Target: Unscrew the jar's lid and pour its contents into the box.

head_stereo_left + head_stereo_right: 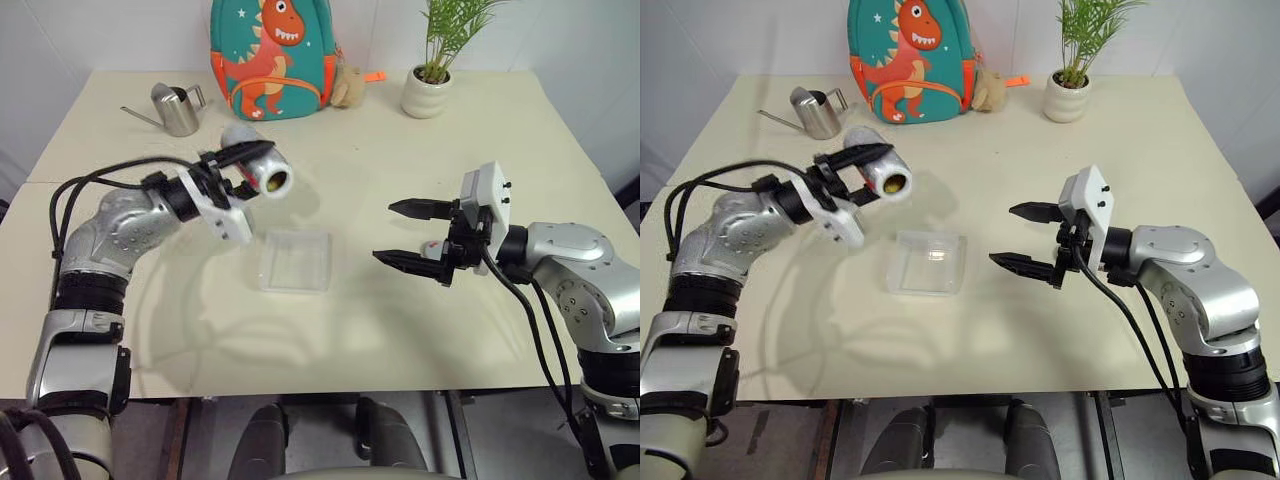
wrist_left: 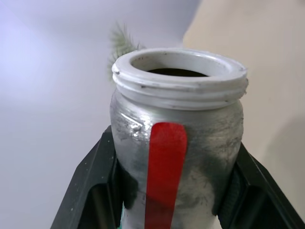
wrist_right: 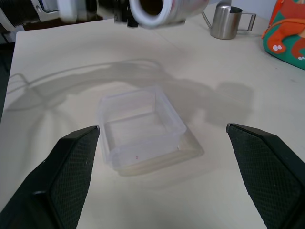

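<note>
My left gripper is going to let go of the jar upright. It will leave the jar on the tabletop (image 1: pixel 162 245) between the watering can and the table's near edge.
My left gripper (image 1: pixel 258 166) is shut on the jar (image 1: pixel 262 168), which it holds tipped on its side above the table, just left of and behind the box (image 1: pixel 295 262). In the left wrist view the black fingers (image 2: pixel 90 183) clamp the jar's body on both sides of its red stripe (image 2: pixel 164 171). The white threaded mouth is bare and faces the box, and brown contents (image 1: pixel 273 181) show inside it. The lid seems to be on the table, partly hidden beneath my right gripper. The clear box lies flat on the table and looks empty. To the right of the box my right gripper (image 1: pixel 385 231) hovers open with nothing between its fingers (image 3: pixel 76 171).
A steel watering can (image 1: pixel 178 108), a dinosaur backpack (image 1: pixel 272 55) with a small plush toy (image 1: pixel 347 88) and a potted plant (image 1: pixel 428 88) stand along the table's far side. Bare beige tabletop (image 1: pixel 330 340) lies in front of the box.
</note>
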